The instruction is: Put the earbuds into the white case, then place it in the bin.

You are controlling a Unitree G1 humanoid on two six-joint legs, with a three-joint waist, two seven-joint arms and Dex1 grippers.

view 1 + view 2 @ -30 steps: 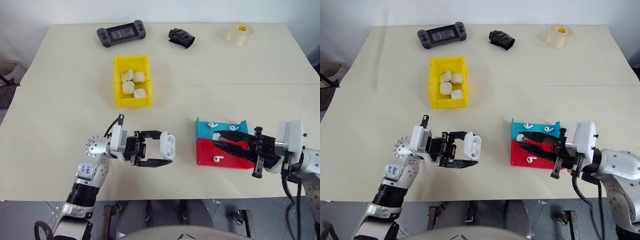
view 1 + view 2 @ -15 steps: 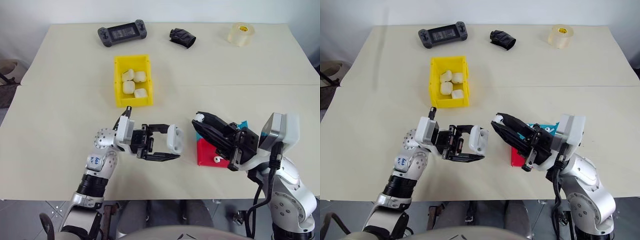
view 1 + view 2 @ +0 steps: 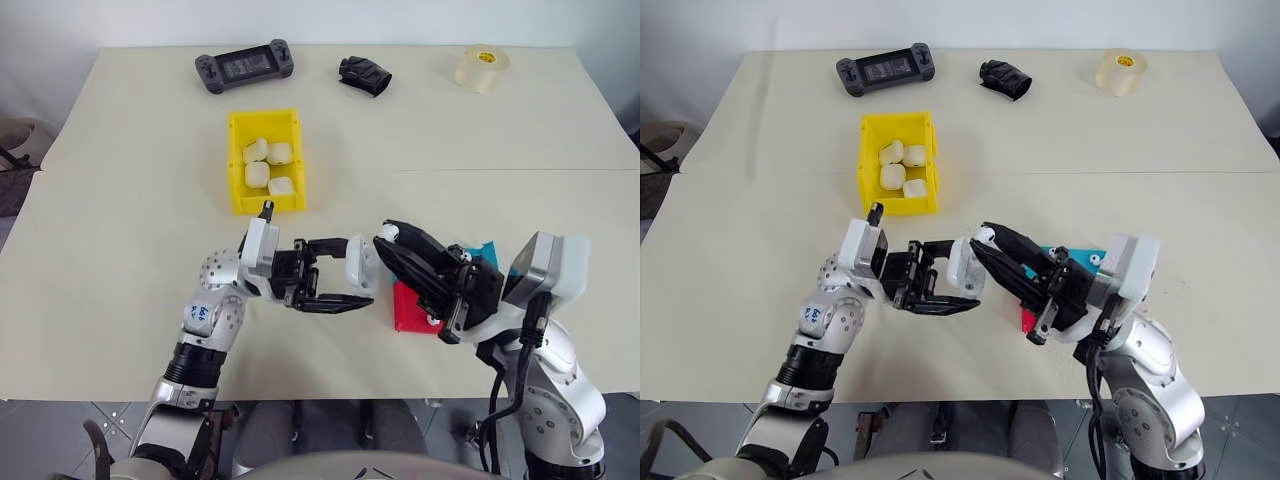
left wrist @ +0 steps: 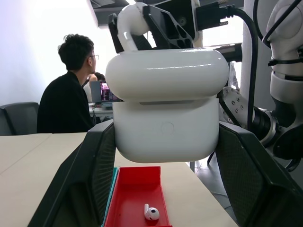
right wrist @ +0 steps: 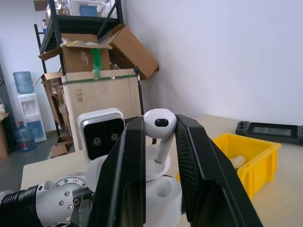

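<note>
My right gripper has the earbud, now just above the open socket. It will let go of it in the far socket of the open white case [image 3: 369, 254] [image 5: 164, 187].
My left gripper [image 3: 359, 271] is shut on the white case [image 4: 165, 113], holding it above the table with its lid flipped open. My right gripper [image 3: 386, 240] is shut on one of the earbuds [image 5: 160, 124], stem down, just above the case's open socket [image 5: 158, 190]. Another earbud [image 4: 151, 213] lies in the red tray [image 3: 408, 308]. The yellow bin [image 3: 236, 160] stands further back on the table, left of centre, with several white cases [image 3: 264, 165] inside.
A teal tray [image 3: 486, 249] adjoins the red one, mostly behind my right arm. Along the far edge lie a game controller [image 3: 243, 66], a black object [image 3: 363, 75] and a tape roll [image 3: 480, 67]. A seated person [image 4: 66, 94] shows in the left wrist view.
My right gripper swung left from over the trays with the earbud, ending right above the case. The left gripper, with the case, drifted slightly right and up.
</note>
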